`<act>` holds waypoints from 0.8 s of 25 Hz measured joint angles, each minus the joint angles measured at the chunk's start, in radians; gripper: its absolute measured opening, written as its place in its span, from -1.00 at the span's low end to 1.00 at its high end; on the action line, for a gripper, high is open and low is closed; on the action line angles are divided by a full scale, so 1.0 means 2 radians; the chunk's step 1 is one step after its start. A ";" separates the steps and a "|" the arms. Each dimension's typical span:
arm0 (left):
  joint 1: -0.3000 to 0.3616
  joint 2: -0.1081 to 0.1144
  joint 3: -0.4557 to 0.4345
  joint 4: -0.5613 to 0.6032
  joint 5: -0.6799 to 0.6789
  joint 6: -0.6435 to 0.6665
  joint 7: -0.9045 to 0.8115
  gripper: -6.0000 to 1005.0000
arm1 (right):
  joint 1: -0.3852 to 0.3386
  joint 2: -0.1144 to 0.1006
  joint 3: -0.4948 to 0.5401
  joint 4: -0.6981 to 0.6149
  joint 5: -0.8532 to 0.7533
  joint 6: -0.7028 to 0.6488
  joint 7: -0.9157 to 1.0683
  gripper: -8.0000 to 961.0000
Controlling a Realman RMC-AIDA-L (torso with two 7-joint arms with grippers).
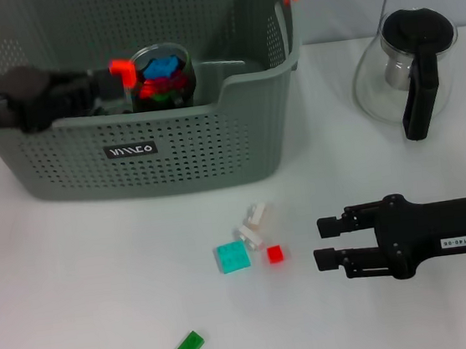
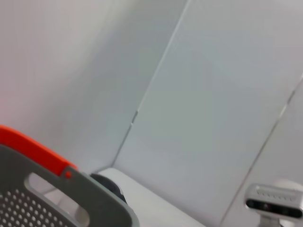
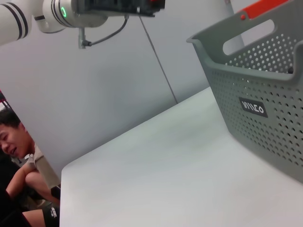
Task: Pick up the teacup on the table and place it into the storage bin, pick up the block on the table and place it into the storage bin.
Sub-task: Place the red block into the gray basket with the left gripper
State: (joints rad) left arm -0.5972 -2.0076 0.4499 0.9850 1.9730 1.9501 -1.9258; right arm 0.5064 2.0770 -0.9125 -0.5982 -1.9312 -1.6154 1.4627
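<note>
I need to release my left gripper's red block among the coloured blocks in the clear glass cup [image 1: 149,90] inside the bin.
The storage bin [image 1: 163,149] stands at the back left of the table. The teacup [image 1: 163,77], a clear glass cup holding coloured blocks, sits inside it. My left gripper [image 1: 122,69] reaches in over the bin from the left and is right at the cup's left rim. On the table lie a teal block [image 1: 233,257], a red block [image 1: 275,254], two white blocks [image 1: 255,222] and a green block [image 1: 188,347]. My right gripper [image 1: 329,242] is open and empty, low over the table just right of the red block. The bin also shows in the left wrist view [image 2: 71,198] and the right wrist view [image 3: 265,104].
A glass teapot [image 1: 411,70] with black lid and handle stands at the back right. The bin's orange handle clip [image 2: 28,149] shows in the left wrist view. A person [image 3: 14,142] sits beyond the table's edge in the right wrist view.
</note>
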 joint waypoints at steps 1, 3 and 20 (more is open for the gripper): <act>-0.001 0.000 -0.001 0.000 -0.002 -0.001 -0.001 -0.78 | -0.001 0.000 0.001 0.000 0.000 0.000 0.000 0.21; -0.001 0.001 -0.003 0.000 -0.005 -0.002 -0.002 -0.78 | -0.001 0.000 0.001 0.000 0.000 0.000 -0.001 0.21; -0.044 0.009 0.065 -0.019 -0.040 -0.167 -0.054 -0.78 | 0.000 0.001 0.000 0.000 -0.001 0.001 -0.003 0.21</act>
State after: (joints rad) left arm -0.6853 -1.9895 0.5803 0.9477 1.8923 1.6154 -2.0346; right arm 0.5055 2.0798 -0.9128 -0.5982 -1.9324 -1.6139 1.4565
